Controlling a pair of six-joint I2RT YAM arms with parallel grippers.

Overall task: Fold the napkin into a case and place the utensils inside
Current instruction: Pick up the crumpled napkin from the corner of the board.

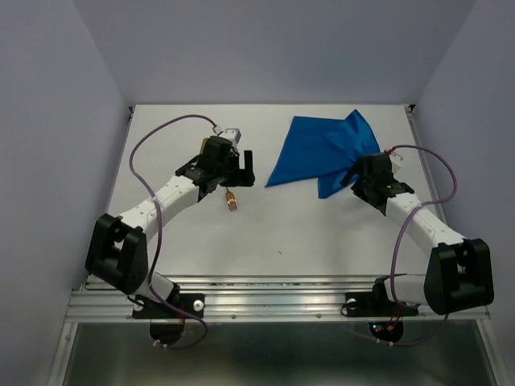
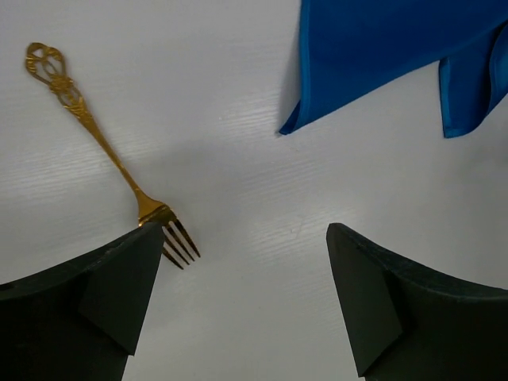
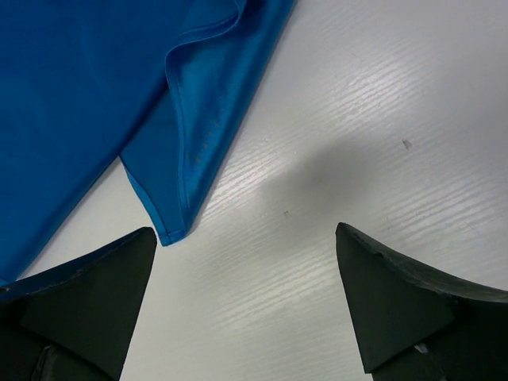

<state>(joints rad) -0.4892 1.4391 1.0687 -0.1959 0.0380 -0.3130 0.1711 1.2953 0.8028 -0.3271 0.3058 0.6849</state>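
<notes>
My left gripper is to close next on the pointed corner (image 1: 268,185) (image 2: 286,129) of the blue napkin, the corner that is nearest the golden fork.
The bright blue napkin (image 1: 318,153) lies loosely spread and partly doubled over at the back right of the white table (image 1: 282,233). No case is in view. One of the utensils, a golden fork (image 1: 232,199), lies left of centre. My left gripper (image 1: 237,170) hovers open just beyond the fork. In the left wrist view the tines of the fork (image 2: 103,147) lie beside the left fingertip of the gripper (image 2: 245,230), and the napkin (image 2: 381,55) is farther off. My right gripper (image 1: 358,175) is open at the napkin's near right corner. In the right wrist view the napkin (image 3: 79,95) ends just short of the gripper (image 3: 245,228).
Pale walls enclose the table on the left, back and right. A metal rail (image 1: 273,301) runs along the near edge, where both arm bases sit. Purple cables loop beside each arm.
</notes>
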